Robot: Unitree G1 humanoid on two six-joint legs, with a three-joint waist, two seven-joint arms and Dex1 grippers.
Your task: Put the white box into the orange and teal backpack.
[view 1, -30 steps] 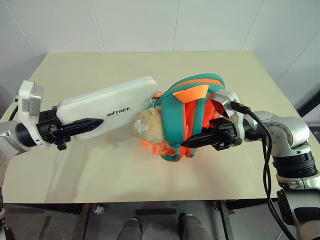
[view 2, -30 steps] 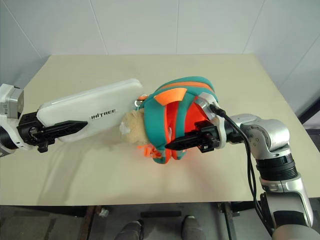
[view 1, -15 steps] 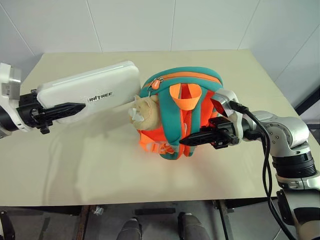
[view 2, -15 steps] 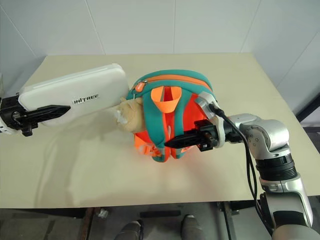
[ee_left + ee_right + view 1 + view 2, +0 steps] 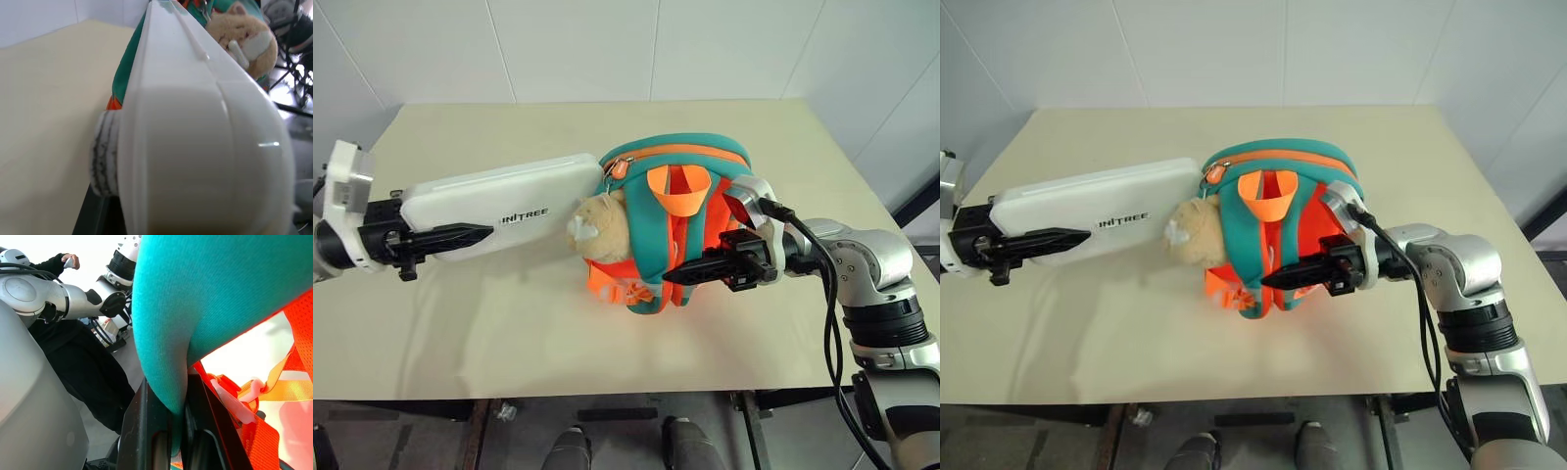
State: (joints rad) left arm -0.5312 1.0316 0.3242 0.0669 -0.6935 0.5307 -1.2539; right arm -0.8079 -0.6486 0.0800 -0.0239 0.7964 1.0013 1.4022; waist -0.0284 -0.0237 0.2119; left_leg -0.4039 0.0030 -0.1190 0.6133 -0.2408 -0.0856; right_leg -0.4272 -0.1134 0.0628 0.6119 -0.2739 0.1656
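Next, my left gripper releases the white box inside the backpack [image 5: 672, 168], just behind the backpack's orange handle loop.
The white box [image 5: 509, 206], long and flat with dark lettering, hangs level above the table. My left gripper [image 5: 470, 230] is shut on its near end. Its far end rests against the orange and teal backpack [image 5: 680, 162], just above the tan plush charm [image 5: 602, 225]. The backpack stands upright in the middle of the table. My right gripper [image 5: 683, 276] is shut on a teal strap [image 5: 186, 308] at the backpack's front. In the left wrist view the box [image 5: 195, 147] is close up, with the charm [image 5: 244, 34] beyond it.
The beige table [image 5: 509, 333] has free surface to the left, front and back of the backpack. A white tiled wall stands behind it. In the right wrist view a person in dark clothes [image 5: 63, 259] stands beyond a silver robot arm [image 5: 58, 293].
The backpack has tipped from leaning to upright. The box pulled back to the left, then came a little right again, its far end staying at the backpack.
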